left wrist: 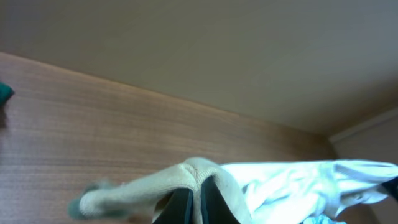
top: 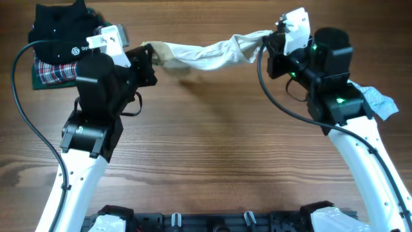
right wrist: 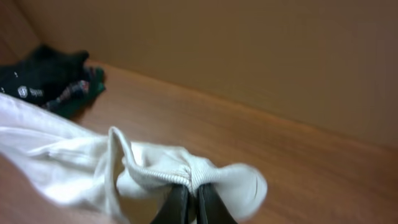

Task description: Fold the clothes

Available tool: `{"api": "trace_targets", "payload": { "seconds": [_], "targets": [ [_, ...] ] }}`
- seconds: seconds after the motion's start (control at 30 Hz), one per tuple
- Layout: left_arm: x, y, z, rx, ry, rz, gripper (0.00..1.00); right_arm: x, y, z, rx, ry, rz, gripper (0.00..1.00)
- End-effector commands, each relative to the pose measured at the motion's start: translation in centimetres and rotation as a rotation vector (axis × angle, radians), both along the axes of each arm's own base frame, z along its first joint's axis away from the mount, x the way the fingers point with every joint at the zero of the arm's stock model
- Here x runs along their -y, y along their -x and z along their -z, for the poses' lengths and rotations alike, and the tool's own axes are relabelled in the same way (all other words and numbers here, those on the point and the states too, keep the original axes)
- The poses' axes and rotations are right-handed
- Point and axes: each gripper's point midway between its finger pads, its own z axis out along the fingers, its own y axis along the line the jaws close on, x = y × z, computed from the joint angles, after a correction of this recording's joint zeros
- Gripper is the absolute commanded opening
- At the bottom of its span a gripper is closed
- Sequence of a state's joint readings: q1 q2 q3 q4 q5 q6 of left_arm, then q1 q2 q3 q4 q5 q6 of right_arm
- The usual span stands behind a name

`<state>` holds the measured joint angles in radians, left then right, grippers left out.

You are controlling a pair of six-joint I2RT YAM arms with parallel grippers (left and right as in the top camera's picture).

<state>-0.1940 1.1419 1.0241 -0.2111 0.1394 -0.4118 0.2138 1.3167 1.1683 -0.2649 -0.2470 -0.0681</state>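
Observation:
My left gripper needs to release the white garment on the bare middle of the wooden table (top: 211,105) between my arms. The garment is stretched above the table's far part.
A white garment with ribbed cream edges (top: 209,53) hangs stretched in the air between my two grippers, above the far part of the wooden table. My left gripper (top: 149,57) is shut on its left end; in the left wrist view the ribbed hem (left wrist: 202,171) wraps over the closed fingers (left wrist: 198,202). My right gripper (top: 267,46) is shut on its right end; in the right wrist view the ribbed edge (right wrist: 186,173) bunches at the closed fingertips (right wrist: 188,194).
A pile of folded dark clothes with a plaid piece (top: 58,45) lies at the far left, also in the right wrist view (right wrist: 53,84). A light blue cloth (top: 380,102) lies at the right edge behind the right arm.

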Motion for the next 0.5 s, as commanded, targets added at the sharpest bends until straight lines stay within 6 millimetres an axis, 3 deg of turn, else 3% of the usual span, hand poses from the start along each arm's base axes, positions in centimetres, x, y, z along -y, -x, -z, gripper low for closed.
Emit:
{"api": "trace_targets", "payload": {
  "seconds": [0.0, 0.03, 0.1, 0.2, 0.37, 0.47],
  "targets": [
    [0.3, 1.0, 1.4, -0.073, -0.014, 0.037, 0.04, 0.3, 1.4, 1.2, -0.082, 0.024, -0.012, 0.04],
    [0.3, 1.8, 3.0, -0.145, -0.026, 0.043, 0.04, 0.5, 2.4, 1.9, -0.145, 0.005, 0.004, 0.04],
    [0.4, 3.1, 4.0, -0.206, -0.032, 0.058, 0.04, 0.9, 4.3, 2.0, -0.215, -0.037, 0.034, 0.04],
    [1.2, 5.6, 2.2, -0.180, -0.007, 0.115, 0.04, 1.6, 8.2, 1.1, -0.293, -0.104, 0.072, 0.04],
    [2.6, 13.4, -1.3, -0.145, 0.083, 0.193, 0.04, 1.6, 16.0, 0.1, -0.426, -0.216, 0.050, 0.04],
    [2.8, 15.8, -0.8, -0.187, 0.102, 0.213, 0.04, 2.0, 18.0, 1.0, -0.507, -0.237, 0.086, 0.04]
  ]
}}
